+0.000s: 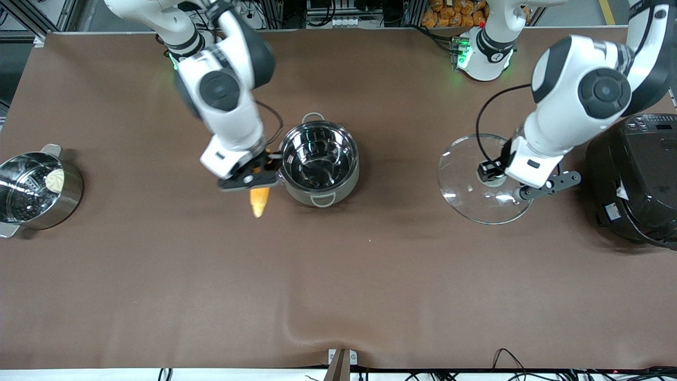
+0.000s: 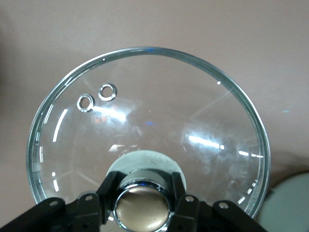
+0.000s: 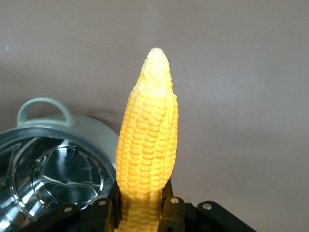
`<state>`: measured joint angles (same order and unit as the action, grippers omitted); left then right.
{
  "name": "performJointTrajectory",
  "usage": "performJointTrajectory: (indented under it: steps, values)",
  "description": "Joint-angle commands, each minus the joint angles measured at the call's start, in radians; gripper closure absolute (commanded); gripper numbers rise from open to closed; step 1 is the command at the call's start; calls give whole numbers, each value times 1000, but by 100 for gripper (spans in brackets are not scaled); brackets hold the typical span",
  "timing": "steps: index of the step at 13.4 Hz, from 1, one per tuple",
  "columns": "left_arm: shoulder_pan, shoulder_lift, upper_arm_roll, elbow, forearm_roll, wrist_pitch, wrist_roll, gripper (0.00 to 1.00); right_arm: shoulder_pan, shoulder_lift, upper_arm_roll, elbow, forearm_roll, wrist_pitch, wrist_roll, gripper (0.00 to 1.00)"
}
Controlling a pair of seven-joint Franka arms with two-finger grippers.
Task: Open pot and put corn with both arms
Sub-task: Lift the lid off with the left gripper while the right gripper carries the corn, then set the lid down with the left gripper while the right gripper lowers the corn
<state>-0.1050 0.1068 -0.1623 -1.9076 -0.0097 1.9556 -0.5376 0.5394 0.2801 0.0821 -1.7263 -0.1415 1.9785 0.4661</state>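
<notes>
Next, my left gripper puts the glass lid down on the table (image 1: pixel 477 191) between the open steel pot and the rice cooker. The lid is now held off the pot.
The steel pot (image 1: pixel 319 162) stands open and empty at mid-table; it also shows in the right wrist view (image 3: pixel 53 159). My right gripper (image 1: pixel 255 173) is shut on the yellow corn (image 1: pixel 259 201), held in the air just beside the pot's rim, toward the right arm's end, pale tip pointing toward the front camera. The corn fills the right wrist view (image 3: pixel 147 145). My left gripper (image 1: pixel 497 174) is shut on the tan knob (image 2: pixel 142 207) of the glass lid (image 1: pixel 484 180), held off the pot toward the left arm's end. The lid fills the left wrist view (image 2: pixel 145 125).
A steel pot with a steamer insert (image 1: pixel 37 188) stands at the right arm's end of the table. A big black rice cooker (image 1: pixel 634 180) stands at the left arm's end, close beside the lid. The brown table (image 1: pixel 338 286) is bare nearer the front camera.
</notes>
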Motion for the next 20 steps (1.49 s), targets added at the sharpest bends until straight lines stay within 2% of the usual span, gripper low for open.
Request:
performJointTrajectory:
  steps: [1,4,6,8,15,16,18,20]
  values:
    - [30,-32,-13,-164,11,152,36,100,91,63,-13,56,-120,-4,11,100]
    - [41,26,-10,-310,83,374,36,100,172,106,-13,60,-211,-4,11,98]
    - [83,79,-11,-373,99,515,36,100,197,126,-13,60,-217,-1,11,97]
    - [90,125,-11,-377,106,531,36,100,223,142,-13,60,-216,25,20,96]
    - [122,186,-10,-407,106,574,36,100,287,172,-12,59,-193,51,144,96]
    - [123,189,-10,-404,106,566,34,75,290,178,-12,59,-193,51,146,96]
    - [142,182,-11,-397,106,563,33,0,312,188,-13,53,-210,45,134,93]
    - [142,160,-11,-354,106,510,33,0,318,186,-15,50,-227,40,115,93]
